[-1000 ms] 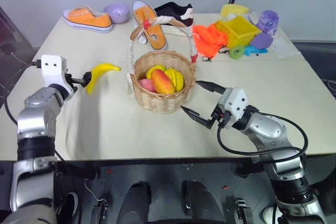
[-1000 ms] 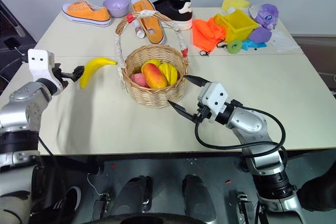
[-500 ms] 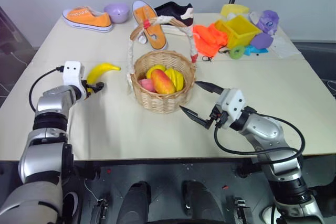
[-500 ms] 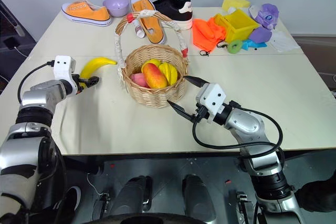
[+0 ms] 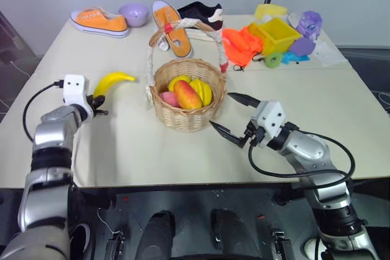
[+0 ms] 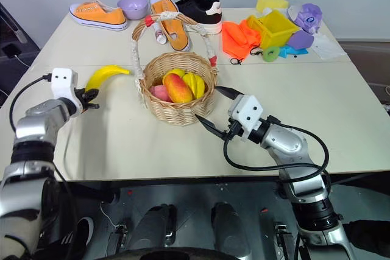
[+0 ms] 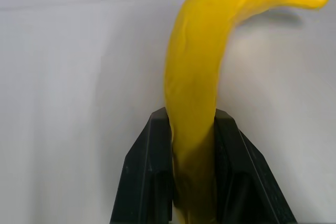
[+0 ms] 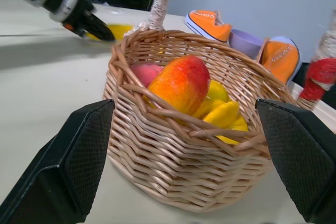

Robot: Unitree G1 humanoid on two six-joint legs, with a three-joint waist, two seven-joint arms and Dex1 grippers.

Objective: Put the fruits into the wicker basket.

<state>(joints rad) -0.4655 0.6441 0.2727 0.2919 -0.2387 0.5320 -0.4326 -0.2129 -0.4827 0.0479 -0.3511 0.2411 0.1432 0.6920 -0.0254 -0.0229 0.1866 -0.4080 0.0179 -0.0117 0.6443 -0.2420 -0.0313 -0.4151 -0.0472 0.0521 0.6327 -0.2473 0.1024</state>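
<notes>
Next, my left gripper lets go of the yellow banana in the wicker basket (image 5: pixel 173 78), just behind the red-orange mango.
The yellow banana (image 5: pixel 113 81) lies on the table left of the wicker basket (image 5: pixel 183 119). My left gripper (image 5: pixel 98 103) is shut on the banana's (image 7: pixel 210 51) near end, and its black fingers (image 7: pixel 149 174) press it from both sides. A red-orange mango (image 5: pixel 187 94) sits in the basket with other yellow and pink fruit. At the basket's front right my right gripper (image 5: pixel 225 112) stands open, and the basket (image 8: pixel 173 166) lies just ahead between its fingers (image 8: pixel 79 161), apart from them.
Along the table's far edge lie orange shoes (image 5: pixel 99 21), a lavender bowl (image 5: pixel 134 13), a black shoe (image 5: pixel 203 11), an orange cloth (image 5: pixel 242 45), a yellow toy cart (image 5: pixel 278 36) and purple toys (image 5: pixel 309 28). The basket's tall handle (image 5: pixel 183 27) arches over the fruit.
My left gripper came down to the banana's near end and shut on it. The right arm kept still.
</notes>
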